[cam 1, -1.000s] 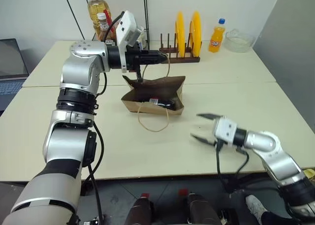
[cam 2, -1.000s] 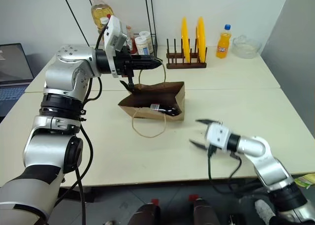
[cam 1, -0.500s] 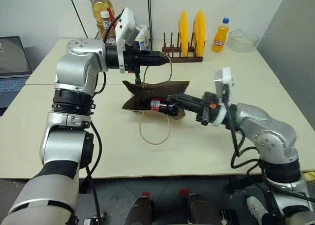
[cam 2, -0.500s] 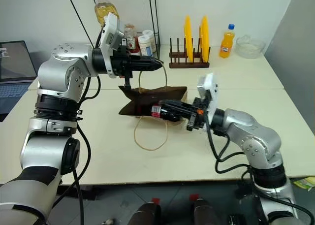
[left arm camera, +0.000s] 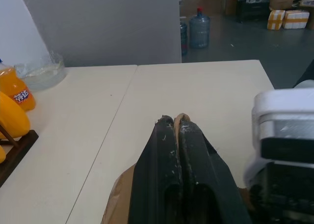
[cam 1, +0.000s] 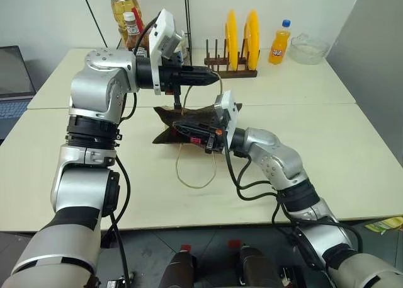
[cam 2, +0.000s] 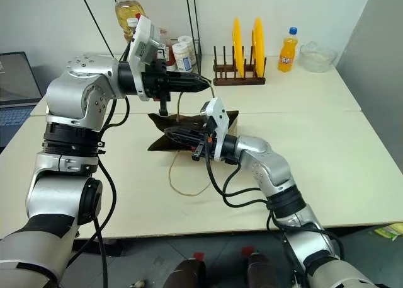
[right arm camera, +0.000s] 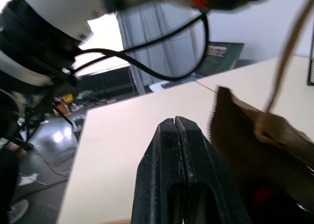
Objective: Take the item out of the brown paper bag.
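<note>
The shut fingers of my right gripper lie across the opening of the brown paper bag beside the item, so I will open them, point them down inside and grip the item's body [right arm camera: 265,194].
The brown paper bag [cam 1: 189,116] lies slumped in the middle of the table. My left gripper [cam 1: 213,77] hangs above it, shut on one thin tan handle [left arm camera: 182,117]. The other handle [cam 1: 195,169] lies as a loop on the table in front. My right gripper [cam 1: 179,127] reaches from the right across the bag's mouth, its fingers [right arm camera: 179,150] pressed together with nothing between them. Beside them in the bag's mouth shows a bit of red and dark, the item [cam 1: 196,139], mostly hidden by the gripper and the paper.
At the table's back stand a wooden rack with yellow plates [cam 1: 241,39], an orange soda bottle [cam 1: 279,43] and a glass bowl [cam 1: 306,48]. An oil bottle [cam 1: 123,7] and a ketchup bottle [cam 1: 132,28] are at the back left, and a laptop [cam 1: 12,74] is at the far left.
My right arm swung from the table's front right to the bag, and its gripper went from open to shut. The bag sagged flatter. My left gripper kept its hold on the handle.
</note>
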{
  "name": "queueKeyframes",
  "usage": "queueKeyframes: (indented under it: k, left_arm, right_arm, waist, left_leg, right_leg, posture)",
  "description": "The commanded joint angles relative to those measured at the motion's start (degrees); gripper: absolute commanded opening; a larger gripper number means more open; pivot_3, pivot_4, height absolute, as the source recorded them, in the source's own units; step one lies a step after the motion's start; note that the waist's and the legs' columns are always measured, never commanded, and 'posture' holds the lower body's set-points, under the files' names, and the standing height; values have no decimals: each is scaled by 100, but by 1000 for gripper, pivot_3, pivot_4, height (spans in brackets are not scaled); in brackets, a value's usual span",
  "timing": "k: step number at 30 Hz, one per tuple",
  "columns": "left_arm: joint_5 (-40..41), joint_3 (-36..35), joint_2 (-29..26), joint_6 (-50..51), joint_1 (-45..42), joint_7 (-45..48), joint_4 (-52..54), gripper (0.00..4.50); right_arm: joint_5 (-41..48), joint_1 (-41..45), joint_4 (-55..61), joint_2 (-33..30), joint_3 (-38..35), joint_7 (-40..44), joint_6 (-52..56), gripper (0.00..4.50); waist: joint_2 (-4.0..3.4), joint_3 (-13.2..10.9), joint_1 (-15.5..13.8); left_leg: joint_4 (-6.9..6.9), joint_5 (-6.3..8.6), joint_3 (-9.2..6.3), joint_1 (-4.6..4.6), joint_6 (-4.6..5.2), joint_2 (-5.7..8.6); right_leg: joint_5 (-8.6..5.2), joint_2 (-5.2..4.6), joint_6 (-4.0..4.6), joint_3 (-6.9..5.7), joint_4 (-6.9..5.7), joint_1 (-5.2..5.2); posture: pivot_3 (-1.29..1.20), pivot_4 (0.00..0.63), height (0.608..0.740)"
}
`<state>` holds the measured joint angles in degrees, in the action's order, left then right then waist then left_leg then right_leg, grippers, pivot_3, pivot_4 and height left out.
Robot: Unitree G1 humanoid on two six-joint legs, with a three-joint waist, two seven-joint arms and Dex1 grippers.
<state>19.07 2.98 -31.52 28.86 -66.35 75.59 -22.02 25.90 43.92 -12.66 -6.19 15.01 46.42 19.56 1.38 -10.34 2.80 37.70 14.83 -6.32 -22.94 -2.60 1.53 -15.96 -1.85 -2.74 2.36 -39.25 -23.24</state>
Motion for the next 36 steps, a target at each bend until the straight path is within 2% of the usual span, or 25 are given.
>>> queueKeyframes:
  k: [1, 9, 12, 15, 19, 28, 36]
  left_arm:
    - [141, -126, -84, 43, -6, -40, 296, 0]
    - [204, -100, -91, 127, 87, -56, 447, 0]
    - [211, -79, -79, 114, 92, -54, 442, 0]
    - [203, -73, -70, 86, 84, -46, 405, 0]
    - [179, -61, -55, 29, 79, -36, 340, 0]
    - [153, -29, -28, -37, 70, -19, 286, 0]
    - [143, 24, -14, -55, 91, -20, 330, 0]
  right_arm:
    - [-845, 336, -681, 0, 82, -349, -617, 12]
    - [-2394, 582, -1263, -111, 415, -1150, -1075, 12]
    - [-2988, 504, -1150, -316, 798, -1078, -1222, 12]
    - [-3224, 398, -934, -496, 1004, -830, -1176, 12]
    - [-3266, 370, -641, -626, 1047, -465, -915, 1190]
    - [-3361, 346, -469, -787, 1145, 23, -541, 4385]
    - [-3891, 477, -1135, -797, 1303, -206, -497, 4451]
  waist:
    - [-1, -1, 17]
    - [-1, -1, 34]
    - [-1, -1, 34]
    - [-1, -1, 35]
    - [-1, -1, 35]
    - [-1, -1, 37]
    - [-1, 0, 33]
  left_leg:
    - [0, 0, 0, 0, 0, 0]
    - [1, -2, 3, 1, -4, 1]
    - [1, -2, 5, 1, -4, 2]
    - [2, -2, 5, 1, -4, 4]
    - [3, -2, 4, 1, -4, 3]
    - [4, -2, 3, 1, -3, 3]
    - [6, -2, 3, 2, -3, 3]
  right_leg:
    - [0, 0, 0, 0, -1, 0]
    - [0, -2, 0, 4, -12, -7]
    - [0, -2, 0, 5, -13, -7]
    - [0, -2, 0, 6, -14, -7]
    - [0, -2, 0, 5, -14, -6]
    - [0, -2, 0, 4, -15, -6]
    - [0, -3, 0, 4, -17, -5]
  posture:
    - [0, 150, 740]
    - [0, 150, 740]
    - [0, 150, 740]
    - [0, 150, 740]
    - [0, 150, 740]
    - [0, 150, 740]
    - [0, 150, 740]
